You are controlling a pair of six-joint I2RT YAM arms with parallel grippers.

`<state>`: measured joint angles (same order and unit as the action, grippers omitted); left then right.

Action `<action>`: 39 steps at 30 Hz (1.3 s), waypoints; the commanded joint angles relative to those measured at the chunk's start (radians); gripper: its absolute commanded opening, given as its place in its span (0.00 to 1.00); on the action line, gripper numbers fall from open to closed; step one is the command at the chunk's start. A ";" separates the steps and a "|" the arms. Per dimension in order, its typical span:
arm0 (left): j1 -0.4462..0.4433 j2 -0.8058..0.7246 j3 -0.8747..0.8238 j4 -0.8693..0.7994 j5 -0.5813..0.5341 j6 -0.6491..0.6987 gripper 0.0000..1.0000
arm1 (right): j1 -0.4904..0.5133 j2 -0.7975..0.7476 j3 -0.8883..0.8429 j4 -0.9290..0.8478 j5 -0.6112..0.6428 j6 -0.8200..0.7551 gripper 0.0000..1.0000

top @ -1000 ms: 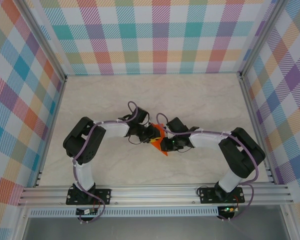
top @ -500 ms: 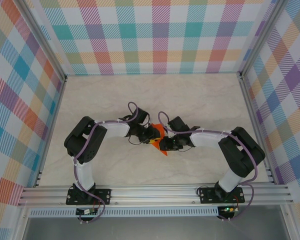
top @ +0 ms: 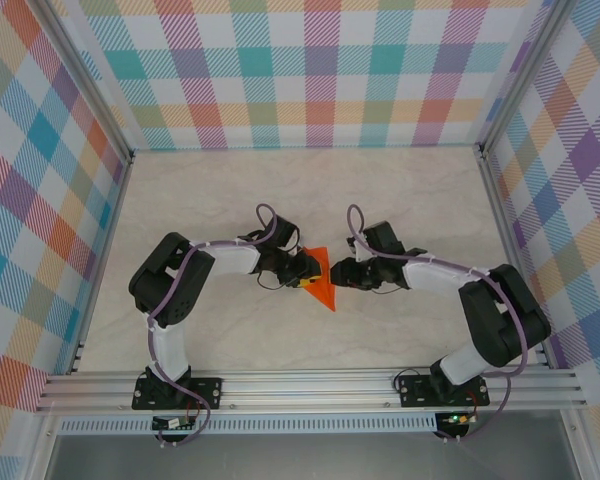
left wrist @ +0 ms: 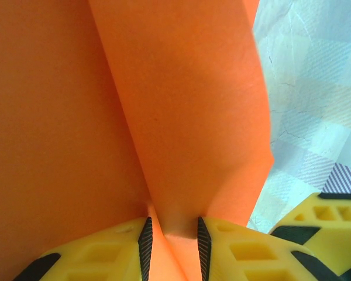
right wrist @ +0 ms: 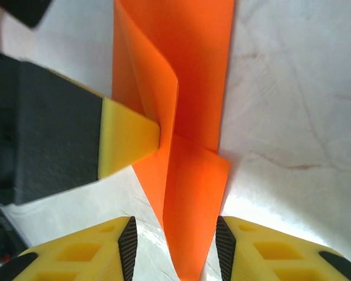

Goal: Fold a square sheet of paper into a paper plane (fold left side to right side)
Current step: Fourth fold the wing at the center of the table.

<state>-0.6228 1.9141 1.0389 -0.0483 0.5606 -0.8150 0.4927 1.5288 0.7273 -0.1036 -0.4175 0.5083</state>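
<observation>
My right fingers straddle the paper's narrow tip, short of its raised fold; I will move in and pinch the fold (right wrist: 165, 178) beside my left gripper.
The square sheet of paper (top: 323, 287) is bright orange and folded into a pointed, layered shape at the middle of the table. My left gripper (top: 305, 271) is partly open on its left side. In the left wrist view the pads (left wrist: 145, 246) stand apart, with the paper (left wrist: 164, 111) showing in the gap between them. My right gripper (top: 339, 274) stands just right of the paper, open. In the right wrist view the paper's narrow tip (right wrist: 193, 193) lies between the spread fingers (right wrist: 225, 246) without touching them, and a yellow finger of the left gripper (right wrist: 128, 143) presses the paper's side.
The pale marbled tabletop (top: 200, 200) is walled by plaid panels (top: 320, 70) at the back and sides. An aluminium rail (top: 310, 385) runs along the near edge. A finger of the right gripper (left wrist: 330, 219) shows close beside the paper in the left wrist view.
The right gripper has drawn back to the right, off the paper it was over, and its arm has swung outward. The left gripper has stayed in place against the paper.
</observation>
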 commanded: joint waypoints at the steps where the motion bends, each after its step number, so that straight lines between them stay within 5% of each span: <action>1: -0.012 0.026 0.011 -0.015 -0.010 0.022 0.29 | -0.025 0.020 0.024 0.041 -0.122 0.033 0.41; 14: -0.014 0.020 0.010 -0.015 -0.009 0.023 0.29 | 0.006 0.124 0.056 0.045 -0.149 0.042 0.42; 39: -0.014 0.013 0.015 -0.020 -0.013 0.025 0.29 | 0.130 0.121 0.071 -0.115 0.073 -0.002 0.37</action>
<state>-0.6250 1.9141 1.0405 -0.0486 0.5591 -0.8108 0.6106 1.6588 0.7715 -0.1440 -0.4030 0.5488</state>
